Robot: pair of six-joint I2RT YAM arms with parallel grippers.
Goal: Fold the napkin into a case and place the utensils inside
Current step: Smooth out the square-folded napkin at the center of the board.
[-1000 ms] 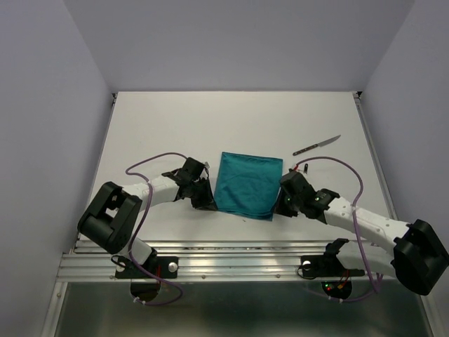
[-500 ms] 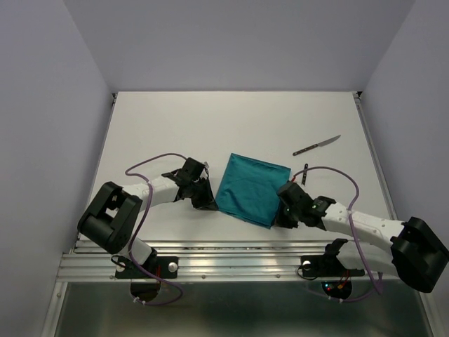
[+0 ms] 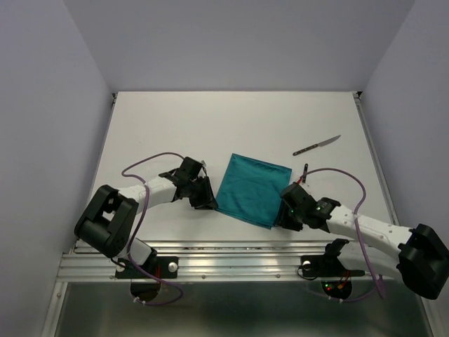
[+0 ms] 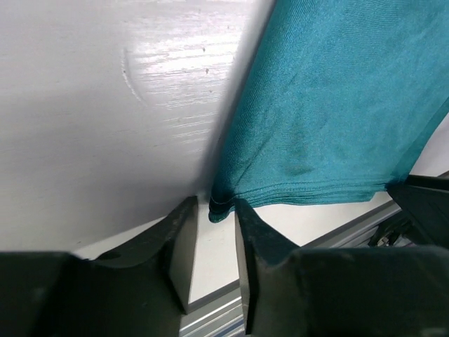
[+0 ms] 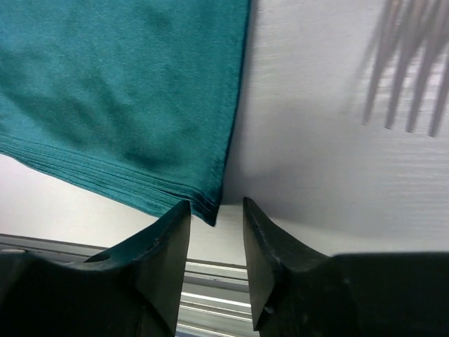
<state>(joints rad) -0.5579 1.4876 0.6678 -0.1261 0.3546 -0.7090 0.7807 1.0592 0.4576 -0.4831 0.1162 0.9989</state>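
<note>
Next, my left gripper pinches the napkin's near corner (image 3: 218, 208) while my right gripper takes the napkin's near edge to turn it square, because the teal napkin slants toward the bar.
The teal napkin (image 3: 251, 188) lies folded into a tilted rectangle of several layers on the white table (image 3: 231, 119). My left gripper (image 3: 210, 203) sits at its near left corner. In the left wrist view the jaws (image 4: 215, 210) stand open, with the napkin (image 4: 337, 105) corner loose between the tips. My right gripper (image 3: 278, 219) is at the near right corner, also open (image 5: 216, 210), the napkin (image 5: 119, 91) edge just ahead of it. The knife (image 3: 317, 145) lies at the back right. The fork (image 3: 305, 169) lies by the right arm, its tines (image 5: 407, 84) blurred.
An aluminium rail (image 3: 224, 256) runs along the table's near edge, right behind both grippers. Purple cables (image 3: 151, 160) loop over each arm. Pale walls close in the table at the left, back and right.
Both grippers have opened and let go of the napkin's near corners. Before that the right gripper pulled its corner nearer, leaving the napkin tilted.
</note>
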